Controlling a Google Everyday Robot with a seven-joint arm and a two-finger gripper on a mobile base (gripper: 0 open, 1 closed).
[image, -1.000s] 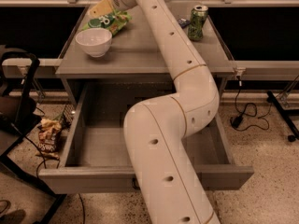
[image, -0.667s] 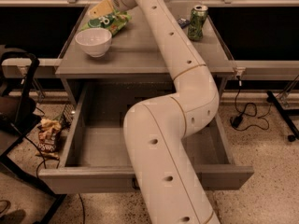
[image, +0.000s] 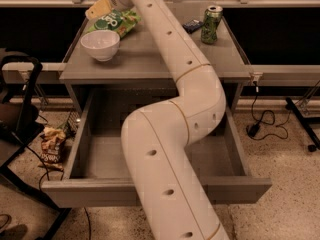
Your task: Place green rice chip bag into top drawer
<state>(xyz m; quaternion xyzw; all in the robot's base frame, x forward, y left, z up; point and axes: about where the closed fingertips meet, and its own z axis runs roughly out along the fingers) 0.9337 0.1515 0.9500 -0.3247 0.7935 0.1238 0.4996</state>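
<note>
The green rice chip bag is behind the white bowl, and I need to next move my gripper in to the middle (image: 110, 21) of that bag and close it there.
The green rice chip bag (image: 119, 22) lies on the back left of the cabinet top, just behind a white bowl (image: 100, 44). My gripper (image: 101, 6) is at the far end of the long white arm, right over the bag's back left corner and seemingly touching it. The top drawer (image: 82, 149) is pulled wide open below the cabinet top, grey and empty where it shows. My arm crosses its middle and hides the centre of its front panel (image: 85, 194).
A green drink can (image: 211, 24) stands at the back right of the cabinet top (image: 140, 64), with a small dark object (image: 192, 25) beside it. A brown-and-orange snack bag (image: 51, 146) lies on the floor left of the drawer. A black chair (image: 20, 109) stands at the left. Cables run along the floor at the right.
</note>
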